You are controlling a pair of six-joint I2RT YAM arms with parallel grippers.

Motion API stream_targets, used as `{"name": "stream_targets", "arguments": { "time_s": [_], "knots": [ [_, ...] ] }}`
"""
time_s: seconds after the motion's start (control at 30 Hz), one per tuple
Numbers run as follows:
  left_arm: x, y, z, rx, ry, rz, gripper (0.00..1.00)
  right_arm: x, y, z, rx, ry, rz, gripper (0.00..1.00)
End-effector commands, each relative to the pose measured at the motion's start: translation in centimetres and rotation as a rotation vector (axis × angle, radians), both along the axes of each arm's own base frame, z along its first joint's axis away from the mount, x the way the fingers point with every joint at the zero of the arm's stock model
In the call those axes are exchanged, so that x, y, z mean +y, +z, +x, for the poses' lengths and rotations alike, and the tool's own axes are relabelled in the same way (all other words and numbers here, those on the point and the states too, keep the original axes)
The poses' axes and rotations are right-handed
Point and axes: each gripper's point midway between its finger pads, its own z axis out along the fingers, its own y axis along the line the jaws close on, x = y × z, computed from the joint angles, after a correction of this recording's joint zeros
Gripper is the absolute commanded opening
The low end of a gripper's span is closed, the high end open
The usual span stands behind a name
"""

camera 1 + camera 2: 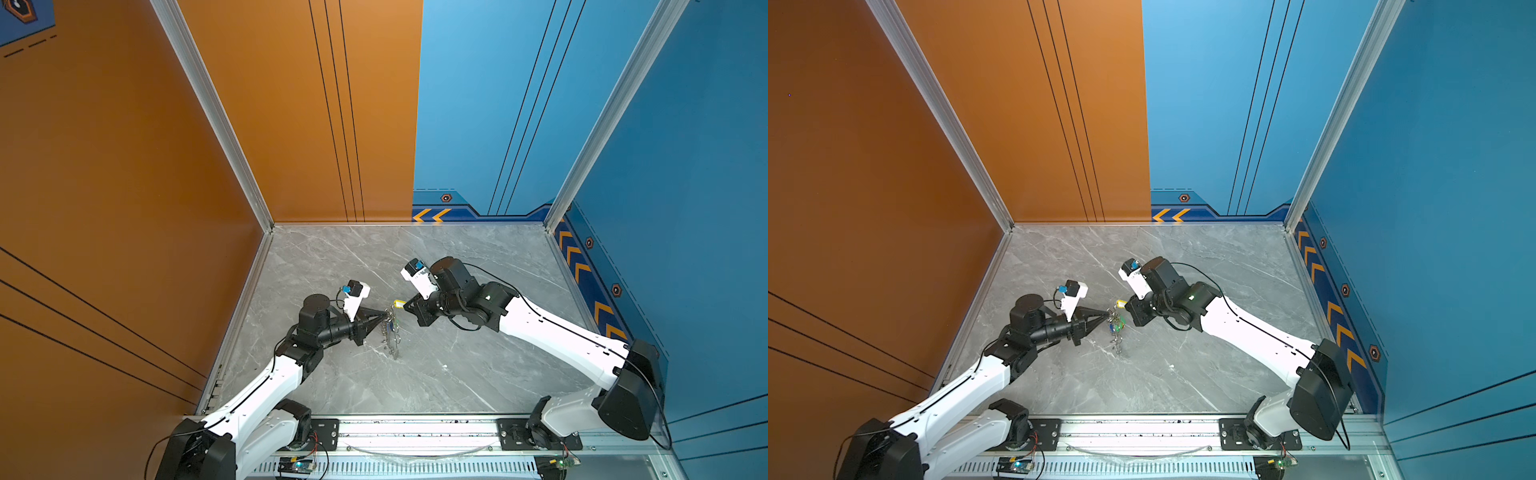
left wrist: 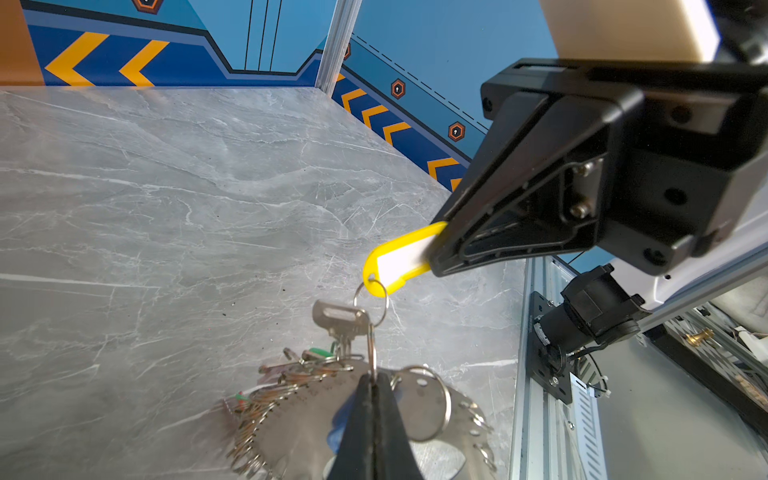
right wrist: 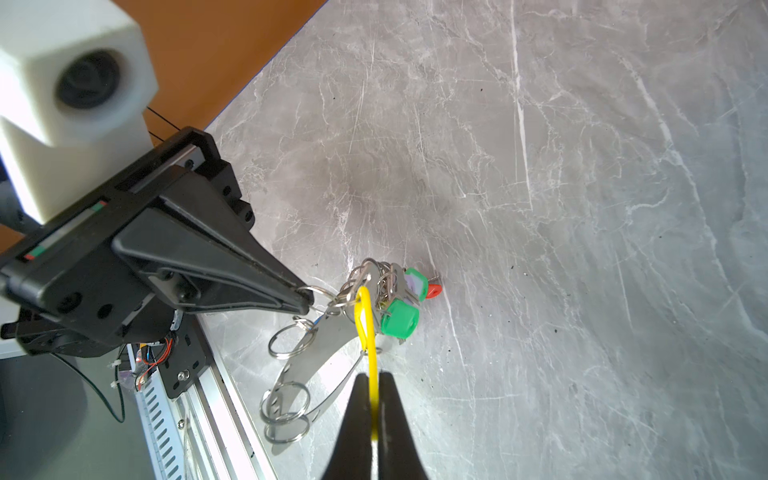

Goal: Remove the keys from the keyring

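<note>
My left gripper should open and pinch that key (image 2: 340, 318) under the yellow tag's ring, as it is holding a split ring while the silver key hangs free.
The keyring (image 1: 393, 336) (image 1: 1116, 332) is a flat grey metal hoop (image 2: 299, 419) (image 3: 316, 353) edged with small split rings, and it hangs over the marble table. My left gripper (image 1: 386, 312) (image 1: 1106, 314) (image 2: 372, 380) (image 3: 305, 301) is shut on one split ring at its rim. My right gripper (image 1: 405, 305) (image 1: 1126, 306) (image 3: 372, 378) (image 2: 436, 253) is shut on the yellow tag (image 2: 399, 259) (image 3: 368, 328) of a key. That tag's ring also carries a silver key (image 2: 340, 322). Other keys with green tags (image 3: 399, 318) and a red tag (image 3: 434, 291) bunch on the hoop.
An aluminium rail (image 1: 415, 428) carrying both arm bases runs along the table's front edge. The orange wall (image 1: 124, 208) closes the left side and the blue wall (image 1: 665, 249) the right. The grey marble table (image 1: 457, 374) extends around the grippers.
</note>
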Motion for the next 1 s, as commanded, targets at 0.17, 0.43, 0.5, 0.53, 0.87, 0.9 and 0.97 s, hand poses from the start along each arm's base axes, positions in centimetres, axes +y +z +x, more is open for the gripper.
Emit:
{"name": "stream_targets", "arguments": {
  "time_s": [0.17, 0.43, 0.5, 0.53, 0.87, 0.9, 0.97],
  "knots": [
    [-0.4, 0.3, 0.9, -0.017, 0.021, 0.044, 0.00, 1.4, 3.0, -0.6, -0.063, 0.049, 0.090, 0.00],
    [-0.6, -0.2, 1.4, -0.031, 0.047, 0.074, 0.05, 1.6, 4.3, -1.2, -0.105, 0.068, 0.104, 0.00],
    [-0.6, -0.3, 1.4, -0.032, 0.052, 0.079, 0.13, 1.6, 4.7, -1.2, -0.111, 0.068, 0.114, 0.00],
    [-0.6, -0.3, 1.4, -0.034, 0.052, 0.080, 0.15, 1.7, 4.8, -1.2, -0.113, 0.069, 0.115, 0.00],
    [-0.4, -1.1, 1.3, -0.027, 0.064, 0.097, 0.30, 2.0, 5.0, -1.4, -0.124, 0.073, 0.112, 0.00],
    [-0.3, -1.3, 1.3, -0.025, 0.069, 0.100, 0.31, 2.0, 5.1, -1.4, -0.128, 0.070, 0.112, 0.00],
    [-0.2, -1.7, 1.2, -0.021, 0.073, 0.105, 0.32, 1.9, 5.3, -1.4, -0.131, 0.069, 0.115, 0.00]
  ]
}}
